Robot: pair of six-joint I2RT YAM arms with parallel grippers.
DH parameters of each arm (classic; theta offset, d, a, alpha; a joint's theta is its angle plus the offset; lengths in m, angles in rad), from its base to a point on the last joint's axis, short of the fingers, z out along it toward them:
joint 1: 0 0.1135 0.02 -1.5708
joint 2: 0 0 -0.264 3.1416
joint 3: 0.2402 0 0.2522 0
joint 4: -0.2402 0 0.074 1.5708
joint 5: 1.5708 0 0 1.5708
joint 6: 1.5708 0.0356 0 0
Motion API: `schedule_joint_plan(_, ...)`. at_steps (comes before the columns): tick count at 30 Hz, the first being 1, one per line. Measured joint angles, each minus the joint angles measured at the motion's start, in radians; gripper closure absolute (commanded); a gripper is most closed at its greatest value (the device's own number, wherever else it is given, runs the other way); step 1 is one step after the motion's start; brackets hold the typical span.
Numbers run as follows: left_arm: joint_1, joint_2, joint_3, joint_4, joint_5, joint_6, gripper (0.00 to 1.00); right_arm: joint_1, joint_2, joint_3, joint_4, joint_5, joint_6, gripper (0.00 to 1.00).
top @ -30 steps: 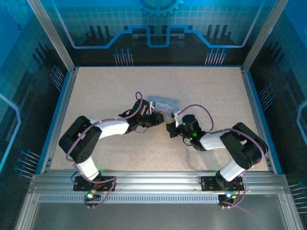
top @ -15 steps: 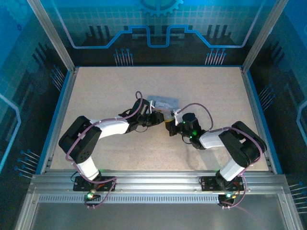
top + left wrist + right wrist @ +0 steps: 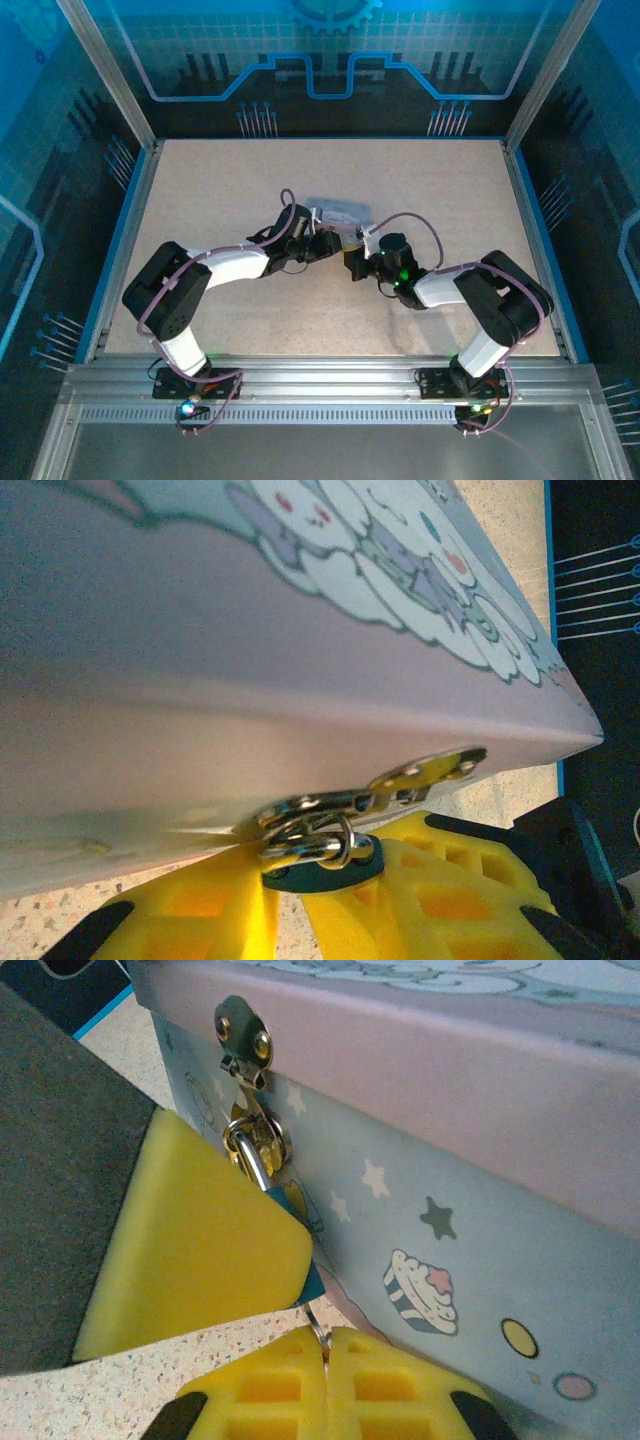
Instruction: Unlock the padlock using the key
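Observation:
The padlock is covered by my left gripper's finger down to the key's tip, so next my left gripper opens, back away and grips the padlock's body [image 3: 316,1283] from lower down.
The pastel tin [image 3: 340,212] lies mid-table, with the padlock hanging from its front hasp [image 3: 425,772]. In the left wrist view the padlock's dark blue body [image 3: 318,870] sits pinched between my left gripper's [image 3: 290,885] yellow fingers, its metal shackle [image 3: 312,847] threaded through the hasp ring. In the right wrist view my right gripper [image 3: 327,1348] is shut on the thin silvery key [image 3: 319,1326], whose tip meets the bottom corner of the padlock [image 3: 313,1282]. A left finger [image 3: 190,1260] hides most of the lock there; the shackle [image 3: 246,1157] shows above it.
Both grippers [image 3: 325,245] [image 3: 354,264] meet at the tin's near side, almost touching. The tin's cartoon-printed wall [image 3: 450,1260] stands close behind the key. Bare speckled tabletop [image 3: 240,180] surrounds them, bounded by blue rails [image 3: 120,250] and a metal frame.
My right gripper has edged slightly up and left toward the padlock with the key. The left gripper and the tin have stayed in place.

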Motion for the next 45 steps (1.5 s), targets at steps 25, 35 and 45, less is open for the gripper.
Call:
schedule_joint_plan(25, -0.031, 0.103, -0.002, 0.091, 0.035, -0.050, 0.50, -0.003, 0.049, -0.081, 0.076, 0.021, 0.058, 1.00)
schedule_joint_plan(35, -0.035, 0.021, -0.039, 0.060, 0.037, -0.042, 0.35, -0.003, 0.068, -0.093, 0.079, 0.021, 0.066, 1.00)
schedule_joint_plan(45, -0.029, -0.107, -0.148, 0.061, 0.006, -0.077, 0.39, -0.003, 0.005, -0.069, -0.056, 0.003, 0.082, 1.00)
